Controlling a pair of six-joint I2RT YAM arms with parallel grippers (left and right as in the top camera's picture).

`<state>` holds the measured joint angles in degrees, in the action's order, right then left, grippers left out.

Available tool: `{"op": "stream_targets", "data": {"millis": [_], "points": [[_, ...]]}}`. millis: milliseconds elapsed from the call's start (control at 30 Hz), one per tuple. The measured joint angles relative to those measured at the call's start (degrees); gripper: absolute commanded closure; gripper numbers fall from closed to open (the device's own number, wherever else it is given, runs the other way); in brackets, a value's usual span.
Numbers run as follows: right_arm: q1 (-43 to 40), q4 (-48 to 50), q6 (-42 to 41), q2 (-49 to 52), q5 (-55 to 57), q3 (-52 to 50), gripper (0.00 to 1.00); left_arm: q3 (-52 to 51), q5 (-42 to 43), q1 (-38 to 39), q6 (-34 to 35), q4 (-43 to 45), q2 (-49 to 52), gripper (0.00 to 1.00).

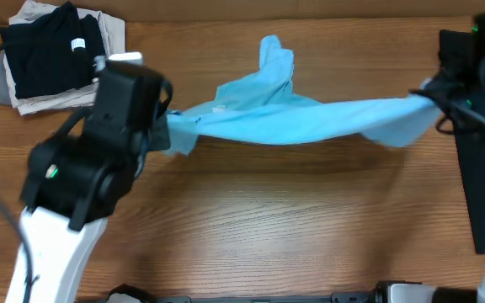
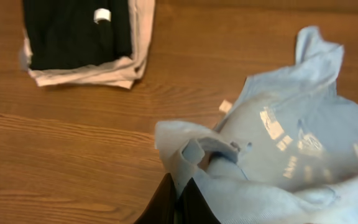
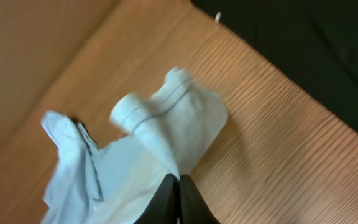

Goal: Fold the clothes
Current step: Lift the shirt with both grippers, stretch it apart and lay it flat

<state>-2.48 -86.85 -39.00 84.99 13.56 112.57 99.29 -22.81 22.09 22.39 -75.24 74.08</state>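
The robot's left gripper needs to release its end of the T-shirt on the bare wood [image 1: 185, 190] just in front of the stretched sky-blue band.
The light sky-blue T-shirt [image 1: 293, 118] is stretched in a band across the table between my two arms, with a sleeve sticking up at the back. My left gripper [image 1: 165, 126] is shut on the shirt's left end; the left wrist view shows cloth [image 2: 278, 155] pinched between the black fingers [image 2: 180, 193], with faint white print showing through. My right gripper [image 1: 432, 94] is shut on the shirt's right end; the right wrist view shows the fingers [image 3: 179, 186] closed on a hemmed edge of the cloth [image 3: 160, 130].
A stack of folded clothes, black on top of beige [image 1: 53, 52], lies at the back left corner and also shows in the left wrist view [image 2: 82, 37]. A flat black item lies on the wooden table [image 1: 293, 219] at the right.
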Motion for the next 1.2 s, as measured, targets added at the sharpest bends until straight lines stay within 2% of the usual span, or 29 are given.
{"op": "stream_targets", "data": {"millis": [400,533,733,867,1000,1100,1200], "points": [[-0.15,-4.52,4.85,-7.58,0.04,-0.04,0.96,0.68,0.28,0.00,2.12,-2.97,-17.20,0.96],[-0.15,-4.26,5.18,-7.58,-0.90,-2.86,0.96,-0.39,2.29,0.00,3.52,-6.49,-17.42,0.96],[-0.15,1.40,5.35,-7.30,-1.49,-13.29,0.96,-11.96,6.73,0.00,5.84,-5.22,-13.14,0.96],[-0.15,9.86,5.81,-6.12,-3.32,-17.84,0.96,-17.79,7.63,0.00,6.05,1.49,-5.79,0.96],[-0.15,22.40,7.37,-4.68,-8.07,-18.38,0.96,-18.05,6.78,-0.02,2.86,15.85,0.85,0.96],[-0.15,30.77,8.15,-3.78,-11.45,-18.38,0.96,-14.45,5.62,-0.35,-1.38,24.37,5.42,0.96],[-0.20,35.34,9.68,-3.04,-13.20,-17.27,0.96,-5.57,3.28,-1.40,-5.14,27.76,9.60,0.96]]}}
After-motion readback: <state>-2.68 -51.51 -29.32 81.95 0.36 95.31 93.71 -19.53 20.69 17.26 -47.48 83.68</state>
